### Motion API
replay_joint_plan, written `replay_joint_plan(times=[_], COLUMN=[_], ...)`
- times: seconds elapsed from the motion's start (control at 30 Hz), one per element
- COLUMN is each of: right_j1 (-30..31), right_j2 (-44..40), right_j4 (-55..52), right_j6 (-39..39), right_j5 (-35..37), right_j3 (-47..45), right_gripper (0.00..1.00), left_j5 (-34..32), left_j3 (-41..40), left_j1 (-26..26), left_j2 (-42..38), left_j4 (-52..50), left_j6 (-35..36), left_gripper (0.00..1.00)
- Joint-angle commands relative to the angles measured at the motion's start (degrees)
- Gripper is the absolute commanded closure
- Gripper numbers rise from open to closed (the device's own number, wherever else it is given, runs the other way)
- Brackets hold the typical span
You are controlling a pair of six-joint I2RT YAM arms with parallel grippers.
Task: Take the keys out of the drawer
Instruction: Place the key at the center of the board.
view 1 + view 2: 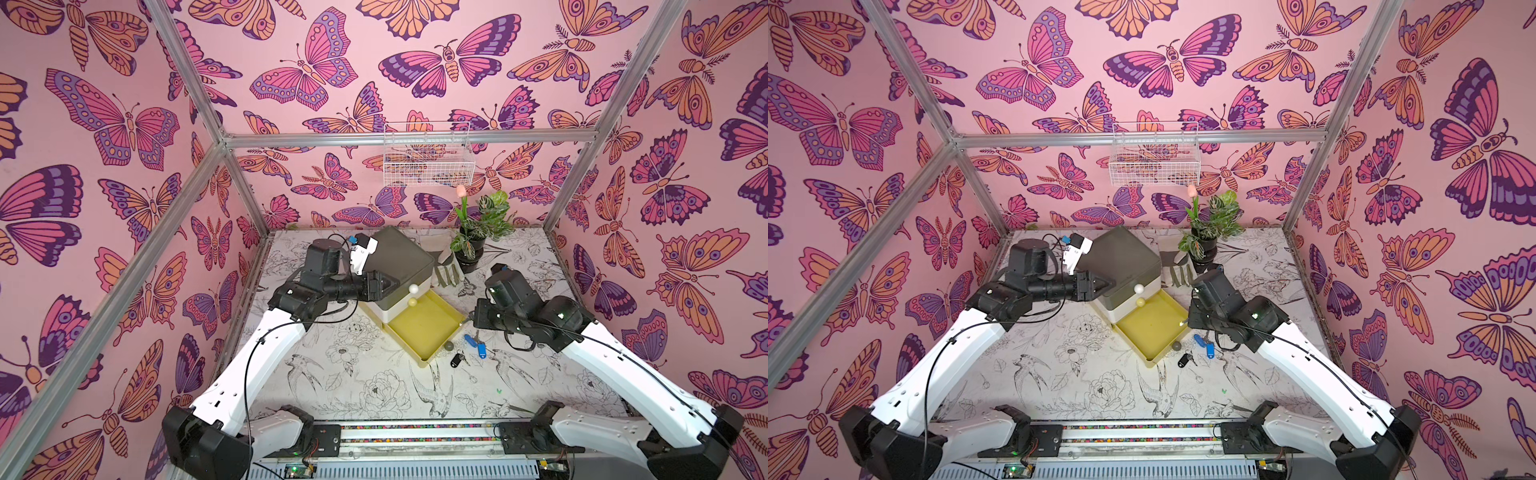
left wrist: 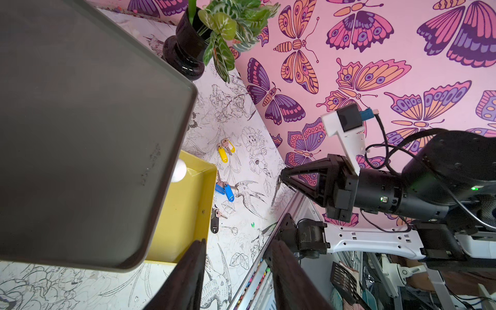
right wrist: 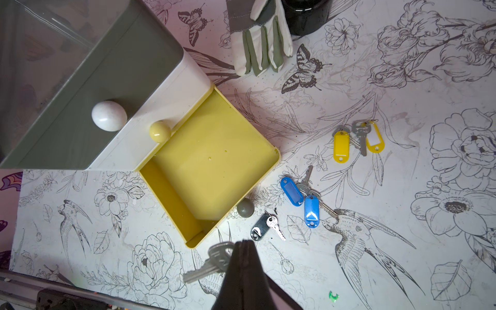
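The robot's right gripper needs to release the black-tagged silver key, now held above the table by the drawer, on the table (image 1: 461, 368) (image 3: 269, 242) in front of the other black-tagged key.
The yellow drawer (image 3: 214, 161) stands pulled out of the grey-topped drawer unit (image 1: 399, 255), and nothing lies in it. My right gripper (image 3: 243, 243) is shut on a black-tagged silver key (image 3: 212, 261), held above the table just off the drawer's front corner; in a top view it (image 1: 471, 319) shows beside the drawer's right rim. More keys lie on the table beside the drawer: two with yellow tags (image 3: 341, 146), two with blue tags (image 3: 311, 210), one with a black tag (image 3: 260, 226). My left gripper (image 2: 239, 243) stands open and holds nothing, next to the unit's left side (image 1: 395, 286).
A grey-and-white glove (image 3: 257, 45) lies behind the drawer. A black pot with a plant (image 1: 471, 249) stands at the back. A white wire basket (image 1: 428, 156) hangs on the back wall. The open drawer's grey knob (image 3: 245, 208) sticks out toward the keys.
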Motion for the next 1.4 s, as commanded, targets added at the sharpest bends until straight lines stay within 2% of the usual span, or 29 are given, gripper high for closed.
replay_joint_plan(times=[0.0, 0.2, 0.47, 0.8, 1.2, 1.37], right_j1=[-0.4, -0.4, -0.4, -0.4, -0.4, -0.4], right_j2=[-1.8, -2.2, -4.2, -3.3, 3.1, 5.7], right_j4=[-3.0, -4.8, -5.5, -4.1, 8.2, 12.8], right_j6=[-0.2, -0.2, 0.2, 0.4, 4.1, 4.1], right_j5=[-0.7, -2.2, -2.6, -4.0, -13.5, -13.6], right_j3=[0.6, 1.1, -0.8, -5.5, -21.1, -24.3], right_gripper=[1.00, 1.00, 1.00, 1.00, 1.00, 1.00], left_j5=[-1.1, -1.6, -3.1, -3.7, -7.1, -9.5], left_j3=[-1.2, -1.9, -4.2, -5.2, -5.4, -4.7], left_j1=[-1.0, -3.1, -6.3, -7.8, -7.5, -5.5], left_j2=[-1.1, -0.6, -0.6, 0.2, -0.7, -1.0], left_j4=[1.4, 1.8, 1.9, 2.1, 2.1, 1.5], left_j6=[-0.1, -0.4, -0.6, 0.0, 1.6, 1.6], left_gripper=[0.54, 0.53, 0.46, 0.43, 0.43, 0.43])
